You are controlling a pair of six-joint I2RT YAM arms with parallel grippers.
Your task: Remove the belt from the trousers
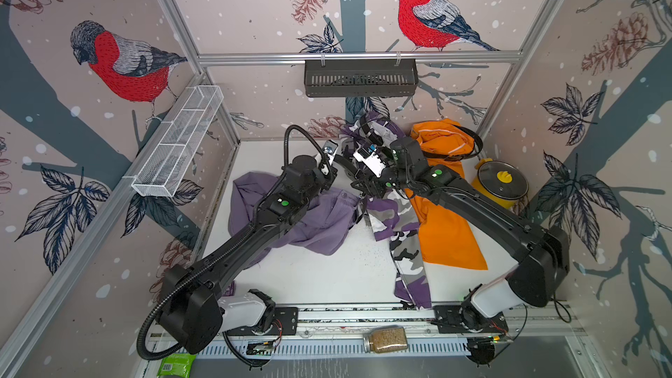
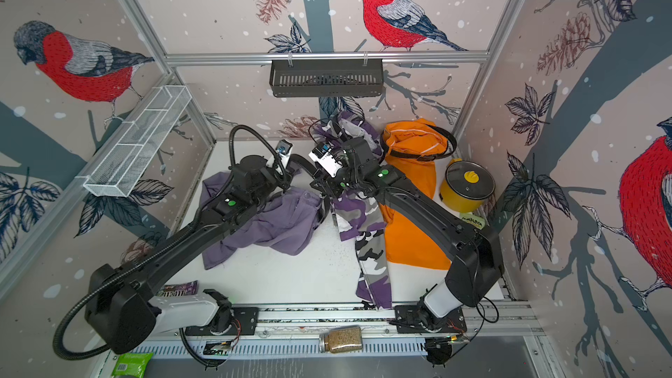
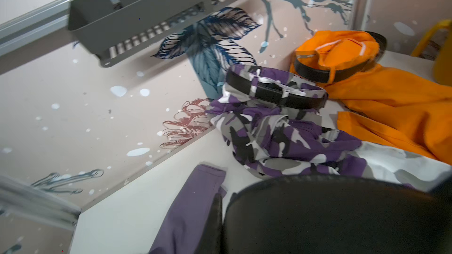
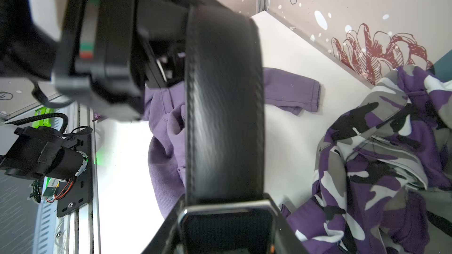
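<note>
Next, I release the strap from my left gripper so that it lies across the waist of the lilac trousers (image 1: 347, 185), close beside the camouflage trousers.
A loose black belt (image 4: 223, 108) stretches between my two grippers above the table. My right gripper (image 4: 226, 216) is shut on its metal buckle end (image 4: 227, 210). My left gripper (image 3: 223, 216) is shut on the strap (image 3: 330, 216), which fills much of the left wrist view. In both top views the grippers (image 1: 332, 172) (image 1: 358, 183) are close together towards the rear of the table, between the lilac and the camouflage trousers (image 1: 320, 220). The camouflage trousers (image 1: 396, 212) have a black belt (image 3: 281, 91) through their loops. The orange trousers (image 1: 447, 230) also carry a belt (image 3: 315, 72) at the waist.
A yellow pot with a glass lid (image 1: 502, 180) stands at the right wall. A black basket (image 1: 360, 78) hangs on the rear rail and a white wire basket (image 1: 178, 140) on the left wall. A jar (image 1: 385, 339) and a green packet (image 1: 176, 365) lie by the front rail.
</note>
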